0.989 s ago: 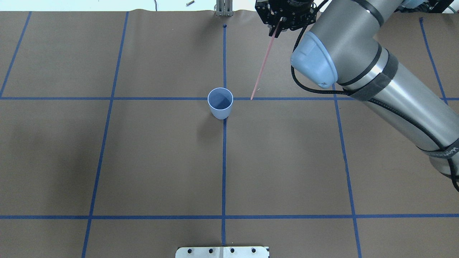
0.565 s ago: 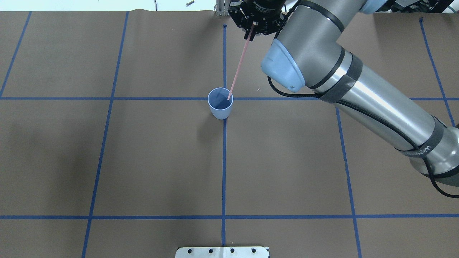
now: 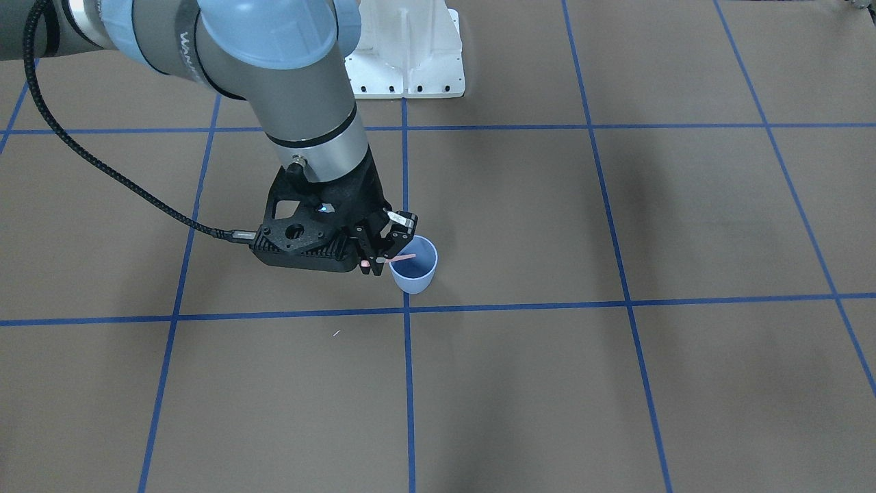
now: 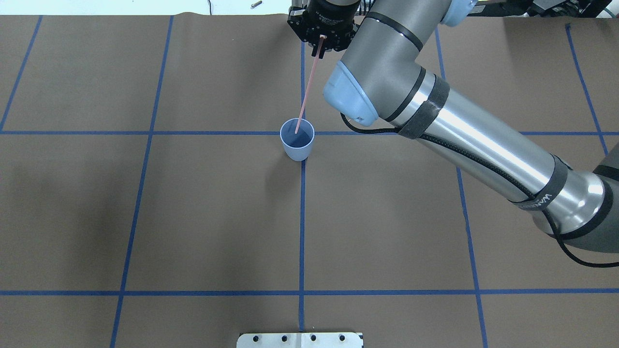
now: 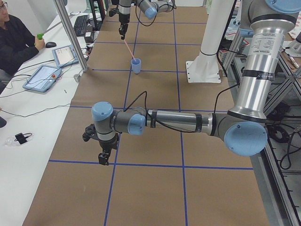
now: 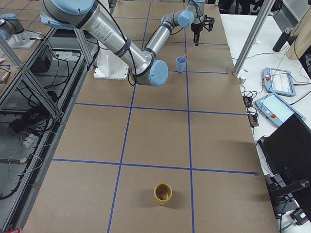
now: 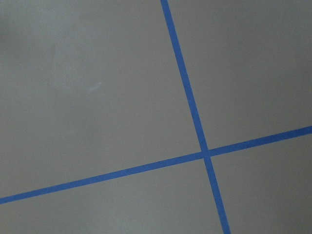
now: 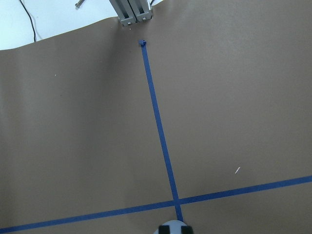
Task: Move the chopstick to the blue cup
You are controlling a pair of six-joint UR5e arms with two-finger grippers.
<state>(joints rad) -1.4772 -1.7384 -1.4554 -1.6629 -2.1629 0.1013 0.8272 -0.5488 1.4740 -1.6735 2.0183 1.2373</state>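
Observation:
Next, I let go of the pale pink chopstick with my right gripper inside the opening of the blue cup (image 3: 412, 266) (image 8: 174, 229).
The blue cup (image 4: 297, 140) stands upright at the table's middle grid crossing. My right gripper (image 4: 320, 42) is beyond it, toward the far edge, and is shut on the upper end of the pale pink chopstick (image 4: 307, 89). The stick slants down toward the cup, and its lower tip lies over the cup's opening. The front-facing view shows this gripper (image 3: 380, 259) beside the cup (image 3: 415, 272), with the stick (image 3: 402, 258) across the rim. My left gripper (image 5: 102, 157) shows only in the exterior left view, low over bare paper; I cannot tell whether it is open or shut.
A tan cup (image 6: 163, 193) stands far off toward the table's right end. The white arm base plate (image 3: 404, 61) lies at the robot's edge. A metal post (image 4: 301, 12) stands at the far edge. An operator (image 5: 14, 37) sits at a side table with tablets (image 5: 44, 75).
My right gripper has moved left with the chopstick. The stick's lower tip went from the table right of the cup to over the cup's opening.

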